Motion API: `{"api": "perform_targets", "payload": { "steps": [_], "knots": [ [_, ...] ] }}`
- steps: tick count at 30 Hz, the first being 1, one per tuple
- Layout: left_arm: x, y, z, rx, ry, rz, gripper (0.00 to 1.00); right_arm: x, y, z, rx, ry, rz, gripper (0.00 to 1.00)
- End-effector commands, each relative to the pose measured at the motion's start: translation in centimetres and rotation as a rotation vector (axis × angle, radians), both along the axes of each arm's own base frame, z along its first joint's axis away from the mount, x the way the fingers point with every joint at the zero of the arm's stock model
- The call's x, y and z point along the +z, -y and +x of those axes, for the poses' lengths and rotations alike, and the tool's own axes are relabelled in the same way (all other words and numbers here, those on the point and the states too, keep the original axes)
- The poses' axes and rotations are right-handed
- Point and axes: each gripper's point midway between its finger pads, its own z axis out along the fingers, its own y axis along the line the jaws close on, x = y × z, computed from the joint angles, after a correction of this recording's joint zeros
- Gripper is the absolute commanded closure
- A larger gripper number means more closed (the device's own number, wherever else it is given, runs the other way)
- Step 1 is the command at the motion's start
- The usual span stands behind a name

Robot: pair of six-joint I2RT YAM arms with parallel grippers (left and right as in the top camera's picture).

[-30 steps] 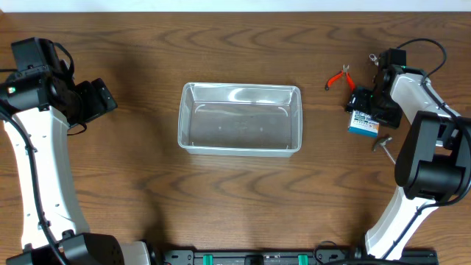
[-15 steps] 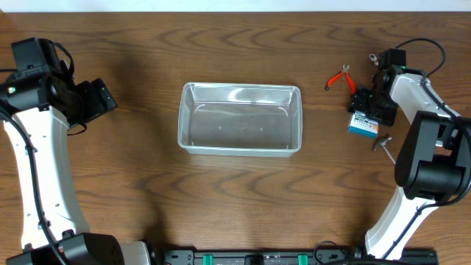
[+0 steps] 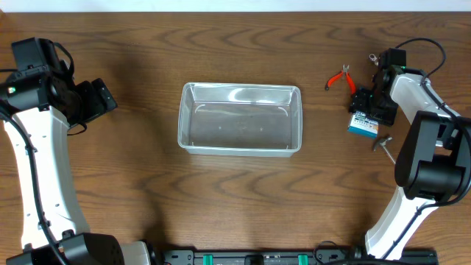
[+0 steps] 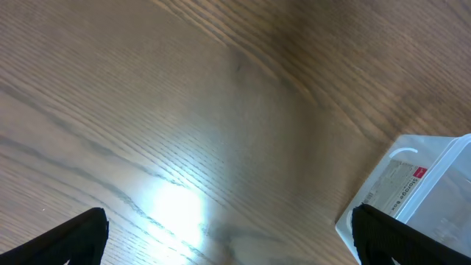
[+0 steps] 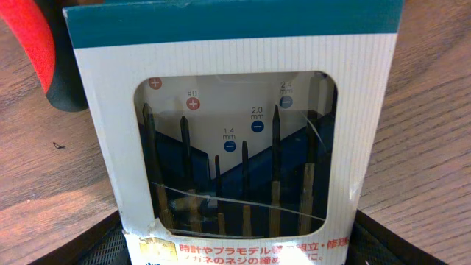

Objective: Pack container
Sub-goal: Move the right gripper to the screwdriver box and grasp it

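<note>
My right gripper has the blue-and-white box, still down between its spread fingers, to put down. It will let go of the box on the container's bottom, midway (image 3: pixel 240 131) along the container's near long side.
The clear plastic container (image 3: pixel 241 118) stands in the middle of the table with nothing in it; its corner also shows in the left wrist view (image 4: pixel 419 184). My right gripper (image 3: pixel 370 105) is down over a small blue-and-white box of screwdrivers (image 3: pixel 362 122). In the right wrist view the box (image 5: pixel 235 147) fills the gap between my spread fingers (image 5: pixel 237 246), its sides against them. My left gripper (image 3: pixel 99 99) is open and holds nothing, far left of the container, over bare wood (image 4: pixel 228 235).
Red-handled pliers (image 3: pixel 338 77) lie just left of my right gripper; one handle shows in the right wrist view (image 5: pixel 37 51). A small metal tool (image 3: pixel 383 143) lies in front of the box.
My right gripper has closed on the box. The box, the container and the left arm have not moved.
</note>
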Motion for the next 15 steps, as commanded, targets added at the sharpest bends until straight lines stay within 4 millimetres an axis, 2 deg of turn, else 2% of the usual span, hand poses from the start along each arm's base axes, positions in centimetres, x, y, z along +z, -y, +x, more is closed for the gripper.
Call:
{"api": "perform_targets", "payload": {
  "steps": [1,15],
  "knots": [
    [0.26,-0.15,0.02,0.020,0.005,-0.004,0.02,-2.17,0.53,-2.05,-0.004,-0.085,-0.022,0.34],
    [0.26,-0.15,0.03,0.020,0.005,-0.004,0.02,-2.15,0.53,-2.04,-0.004,-0.084,-0.022,0.37]
  ]
}}
